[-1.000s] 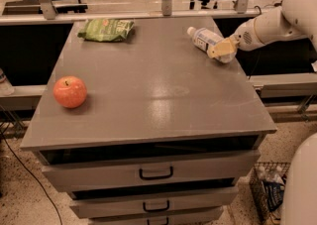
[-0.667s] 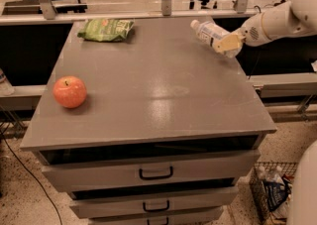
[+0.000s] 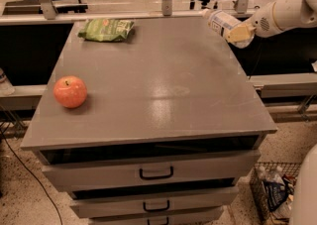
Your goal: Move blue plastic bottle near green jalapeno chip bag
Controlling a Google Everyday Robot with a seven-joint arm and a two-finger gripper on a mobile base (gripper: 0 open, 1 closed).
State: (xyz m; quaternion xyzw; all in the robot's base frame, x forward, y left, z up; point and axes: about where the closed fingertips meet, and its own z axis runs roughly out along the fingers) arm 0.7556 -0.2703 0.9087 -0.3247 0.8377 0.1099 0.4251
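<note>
Next, my gripper sets the blue plastic bottle down by the far edge of the table, close beside the green jalapeno chip bag (image 3: pixel 146 32).
The blue plastic bottle (image 3: pixel 221 22) is held lying on its side in the air above the table's far right corner, white cap pointing left. My gripper (image 3: pixel 239 34) is shut on its base end, with the white arm reaching in from the right. The green jalapeno chip bag (image 3: pixel 106 29) lies flat at the table's far left, well to the left of the bottle.
A red-orange apple (image 3: pixel 70 91) sits near the grey table's (image 3: pixel 163 100) left edge. Drawers with black handles are below the tabletop. A wire basket (image 3: pixel 272 189) with wrappers stands on the floor at the lower right. A metal rail with posts runs behind the table.
The gripper has lifted the bottle off the tabletop and carried it up and toward the far right corner. The apple and chip bag have not moved.
</note>
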